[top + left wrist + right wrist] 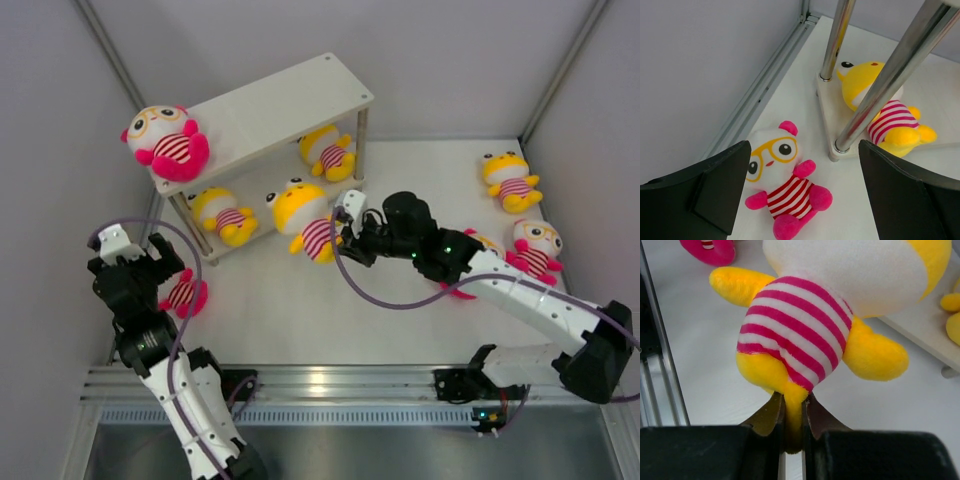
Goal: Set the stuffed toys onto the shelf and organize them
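Note:
I should use my right gripper to set the yellow toy, now held in front of the shelf, down on the lower board [256, 196] between the two yellow toys.
The white two-tier shelf [270, 105] stands at the back left. A pink toy [165, 140] sits on the left end of its top board. Two yellow toys [222, 212] [328, 150] lie on its lower board. My right gripper [345, 240] is shut on the foot of a yellow toy [305, 220], held in front of the shelf; the wrist view shows its jaws pinching the yellow leg [794, 415]. My left gripper [805, 195] is open above a pink toy [782, 185] lying face up on the table beside the shelf's left corner post [875, 95].
A yellow toy [510, 180] and a pink toy [535, 245] lie on the table at the right. Another pink toy [457, 291] is mostly hidden under my right arm. Walls stand close on the left and right, and a metal rail [330, 385] runs along the front.

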Robot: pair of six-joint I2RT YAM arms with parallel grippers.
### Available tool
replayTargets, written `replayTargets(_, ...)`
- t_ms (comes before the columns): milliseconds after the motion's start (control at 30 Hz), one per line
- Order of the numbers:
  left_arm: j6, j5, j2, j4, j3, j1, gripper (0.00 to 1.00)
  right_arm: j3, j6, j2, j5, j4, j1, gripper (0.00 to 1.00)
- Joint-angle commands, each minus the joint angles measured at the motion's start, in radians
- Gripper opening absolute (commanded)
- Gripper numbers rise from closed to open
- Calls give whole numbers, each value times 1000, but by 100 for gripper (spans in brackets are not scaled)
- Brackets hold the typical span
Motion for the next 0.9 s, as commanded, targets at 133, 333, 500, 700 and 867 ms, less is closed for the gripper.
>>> replayTargets(133, 134, 75, 206, -127, 179, 6, 97, 227, -145, 245, -61, 43, 38, 0)
replayTargets(333, 163, 64, 197, -136, 139, 6, 99, 416, -26, 448, 54, 78, 33, 0)
replayTargets(500, 169, 93, 229, -147, 145, 35, 99, 633, 16, 690, 119, 61, 21, 0)
replayTargets(700, 166, 164, 261, -179, 154, 86, 99, 701, 51, 834, 151, 163, 1, 0)
replayTargets(867, 168, 222, 267, -190, 157, 103, 99, 655, 38, 883, 152, 299, 0, 0)
